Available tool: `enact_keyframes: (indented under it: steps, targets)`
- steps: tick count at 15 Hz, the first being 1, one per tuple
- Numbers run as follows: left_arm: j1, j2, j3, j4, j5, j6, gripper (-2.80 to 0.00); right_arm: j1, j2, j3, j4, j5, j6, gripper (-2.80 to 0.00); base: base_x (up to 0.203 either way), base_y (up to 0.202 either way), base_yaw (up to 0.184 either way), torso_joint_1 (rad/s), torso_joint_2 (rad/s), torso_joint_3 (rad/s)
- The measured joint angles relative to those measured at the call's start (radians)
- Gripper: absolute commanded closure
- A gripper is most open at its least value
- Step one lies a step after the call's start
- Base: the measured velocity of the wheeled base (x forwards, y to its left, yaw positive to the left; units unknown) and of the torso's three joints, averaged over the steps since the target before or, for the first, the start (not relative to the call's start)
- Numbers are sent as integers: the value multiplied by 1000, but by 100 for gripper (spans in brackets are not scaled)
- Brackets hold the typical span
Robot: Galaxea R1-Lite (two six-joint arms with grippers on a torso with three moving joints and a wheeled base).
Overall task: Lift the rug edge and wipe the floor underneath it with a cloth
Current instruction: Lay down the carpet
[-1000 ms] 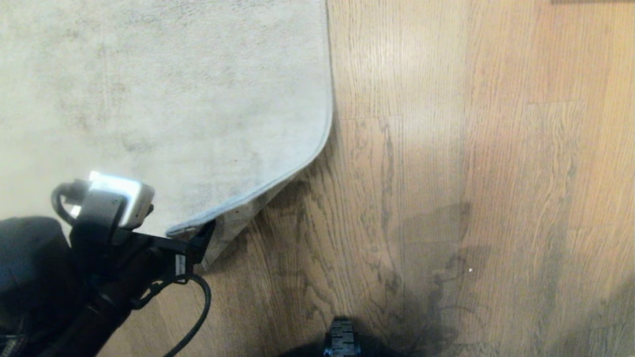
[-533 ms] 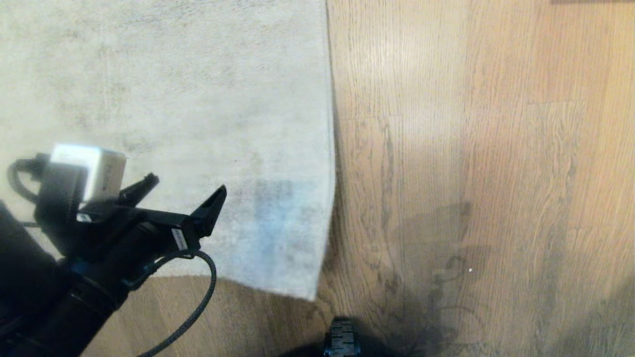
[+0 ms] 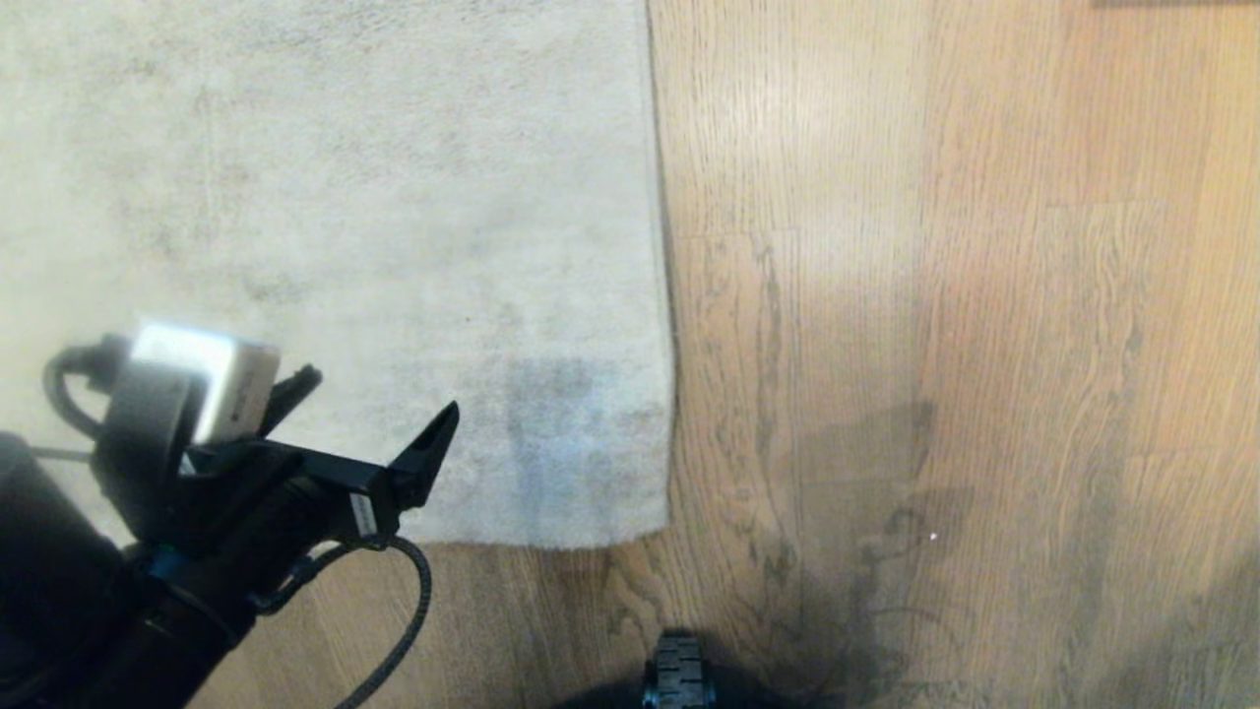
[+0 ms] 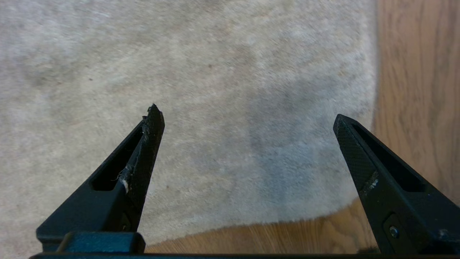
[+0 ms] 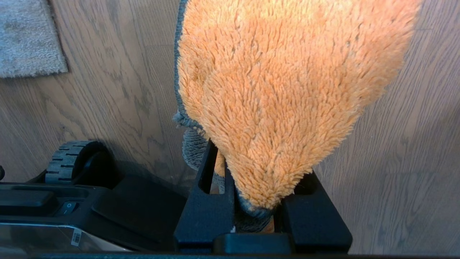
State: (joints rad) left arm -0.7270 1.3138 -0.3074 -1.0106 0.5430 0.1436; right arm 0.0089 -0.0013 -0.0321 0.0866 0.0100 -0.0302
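I need to next lower my left gripper to the near edge of the grey-beige rug (image 3: 587,545) (image 4: 289,221), close beside the rug's corner, and close it there.
The grey-beige rug (image 3: 345,197) lies flat on the brown wood floor (image 3: 935,295). Its rug edge (image 3: 663,295) runs straight down to a corner (image 3: 658,527). My left gripper (image 3: 384,391) hovers open over the rug's near border, left of that corner, and nothing sits between its fingers (image 4: 151,144). The rug corner (image 4: 345,180) also shows past them in the left wrist view. My right gripper (image 5: 257,172), outside the head view, is shut on the orange cloth (image 5: 280,90). The cloth has a dark grey rim and hangs above the floor (image 5: 107,90).
My base's front wheel (image 3: 677,675) sits at the near edge, just right of the rug corner, and also shows as a wheel (image 5: 68,160) in the right wrist view. A black cable (image 3: 409,611) loops off my left arm. A dark shadow (image 3: 866,473) lies on the planks.
One second ago my left gripper held the rug corner lifted and folded back. It has opened, the corner has dropped flat on the floor, and the gripper now stands clear of it.
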Motion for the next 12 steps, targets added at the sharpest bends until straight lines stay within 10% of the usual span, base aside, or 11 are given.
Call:
enact_keyframes:
  steps: [4, 5, 6, 12]
  targets:
    - [-45, 30, 46, 4, 1, -4, -280, 0, 0, 0, 0, 0, 0, 0, 0, 0, 0, 0, 0, 0]
    - [-57, 44, 51, 5, 1, -6, -97, 0, 0, 0, 0, 0, 0, 0, 0, 0, 0, 0, 0, 0]
    - [-64, 59, 53, 5, 1, -6, 0, 0, 0, 0, 0, 0, 0, 0, 0, 0, 0, 0, 0, 0]
    - [-110, 148, 82, 5, 1, -3, 0, 0, 0, 0, 0, 0, 0, 0, 0, 0, 0, 0, 0, 0]
